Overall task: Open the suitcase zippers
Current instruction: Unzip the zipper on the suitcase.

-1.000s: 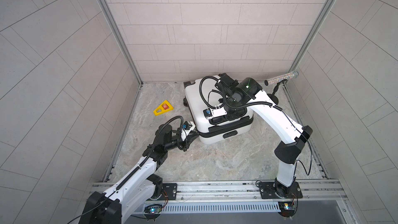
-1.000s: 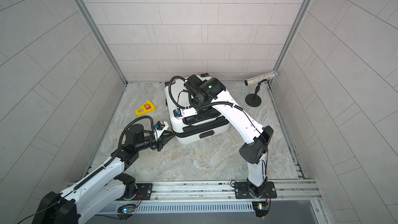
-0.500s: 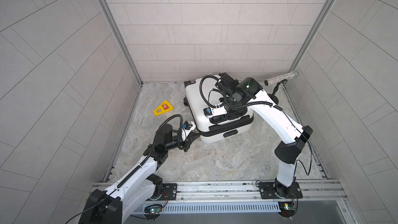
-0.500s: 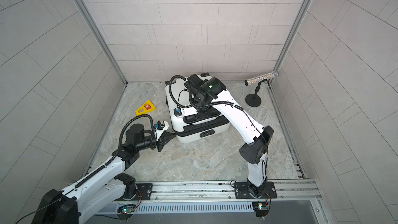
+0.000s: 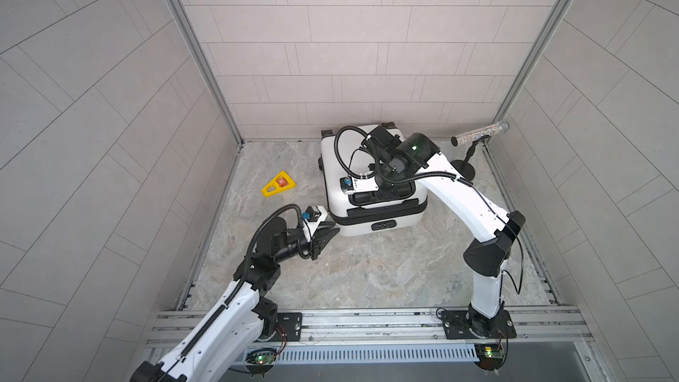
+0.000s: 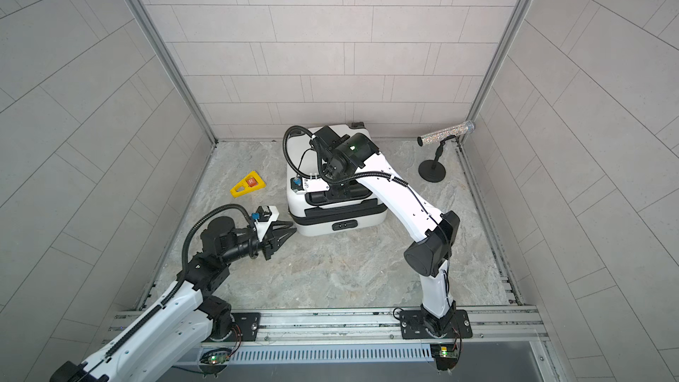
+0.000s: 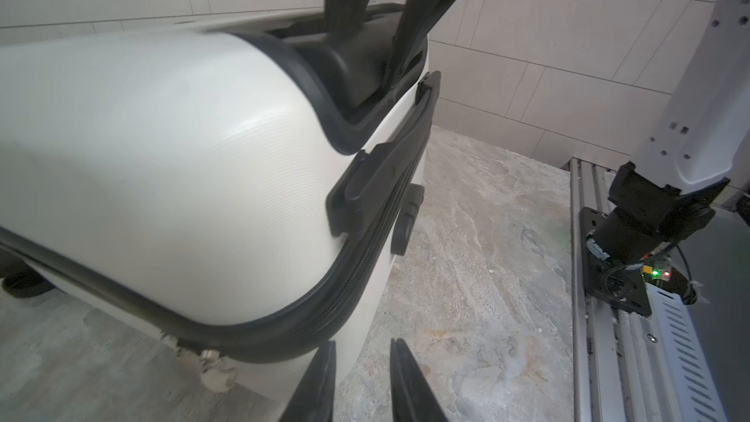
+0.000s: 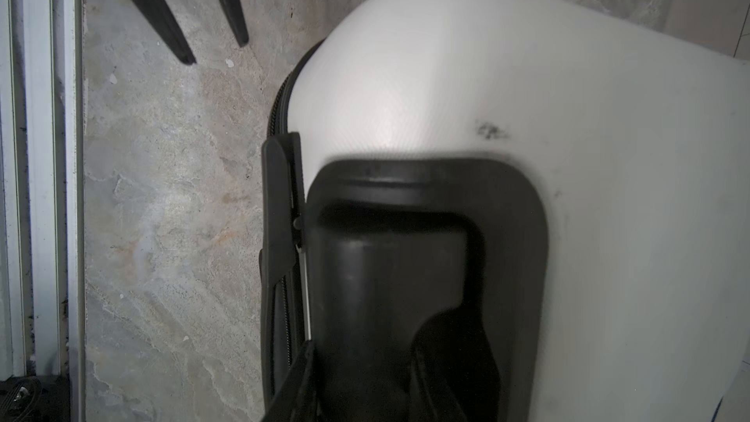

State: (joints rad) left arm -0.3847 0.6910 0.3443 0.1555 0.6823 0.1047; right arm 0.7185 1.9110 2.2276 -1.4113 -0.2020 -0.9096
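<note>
The zipper pull hangs around the suitcase's corner from my left gripper, so the suitcase should be swung by my right gripper before my left gripper pinches the zipper pull (image 7: 217, 375).
The white suitcase (image 5: 352, 227) (image 6: 312, 227) lies flat on the stone floor near the back wall. Its black zipper track (image 5: 385, 213) (image 7: 365, 245) runs round the middle seam. A small pale pull-like piece (image 7: 215, 371) hangs from the seam near the corner. My left gripper (image 5: 330, 233) (image 6: 292, 231) (image 7: 363, 343) is open just off the suitcase's front left corner, with only floor between its fingers (image 8: 162, 14). My right gripper (image 8: 365, 353) reaches down into the black recess on top and is shut on the suitcase's handle (image 8: 385, 278).
A yellow wedge with an orange button (image 5: 278, 184) lies left of the suitcase. A glittery tube on a black stand (image 5: 479, 133) is at the back right. Tiled walls close three sides, and a metal rail (image 5: 367, 319) runs along the front.
The left gripper's jaws have parted beside the suitcase corner; they were shut half a second ago. The right arm has moved a little, and the suitcase has turned and shifted slightly toward the back wall.
</note>
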